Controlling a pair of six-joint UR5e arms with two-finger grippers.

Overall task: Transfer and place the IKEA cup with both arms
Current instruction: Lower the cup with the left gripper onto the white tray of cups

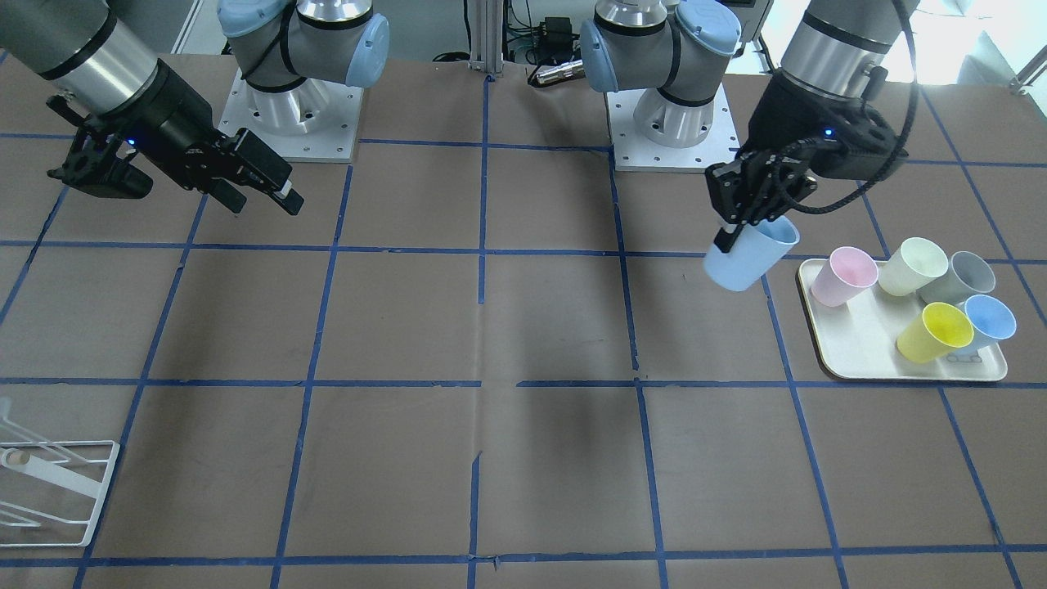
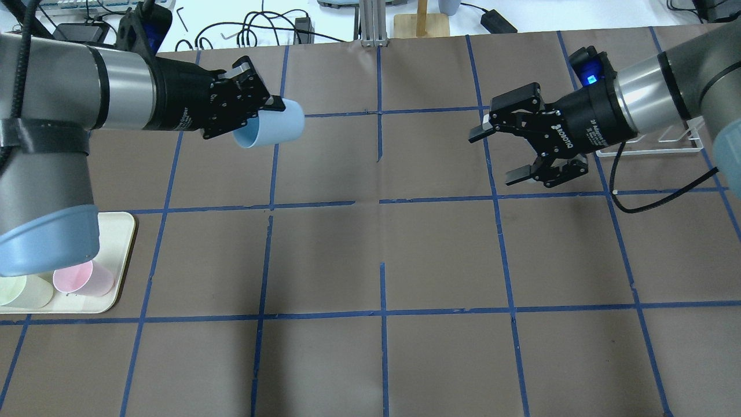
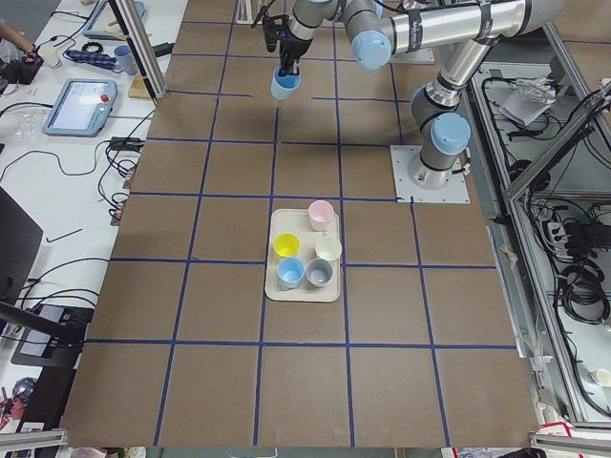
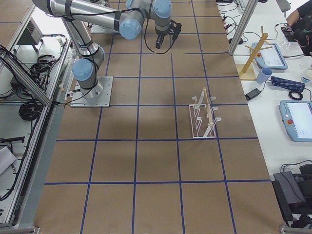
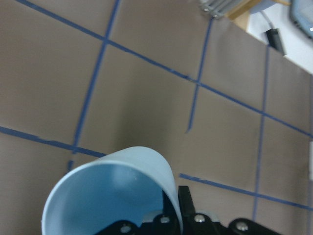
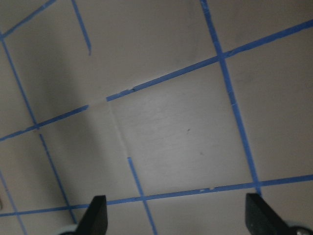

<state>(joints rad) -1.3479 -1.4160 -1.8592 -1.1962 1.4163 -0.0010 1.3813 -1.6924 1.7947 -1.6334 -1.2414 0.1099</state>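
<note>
The pale sky-blue IKEA cup will go down from my left gripper onto the cream tray's free corner [image 1: 850,357], where I need to set it beside the yellow cup. The sky-blue cup still hangs above the table.
The pale sky-blue IKEA cup [image 1: 748,258] hangs tilted above the table, off the tray. My left gripper [image 1: 730,237] is shut on its rim, one finger inside and one outside. The overhead view shows the cup [image 2: 269,130] lying sideways in the left gripper [image 2: 272,110], its mouth toward the left, facing the left arm. In the left wrist view the cup [image 5: 112,191] fills the lower frame. My right gripper [image 2: 496,156] is open and empty, well apart from the cup and facing it across the table's middle. It also shows in the front view [image 1: 262,203] and in the right wrist view [image 6: 177,218].
A cream tray [image 1: 859,360] holds a pink cup [image 1: 847,276], a pale green cup [image 1: 912,266], a grey cup [image 1: 961,276], a yellow cup [image 1: 932,331] and a brighter blue cup [image 1: 988,319]. A white wire rack [image 4: 204,117] stands on the right arm's side.
</note>
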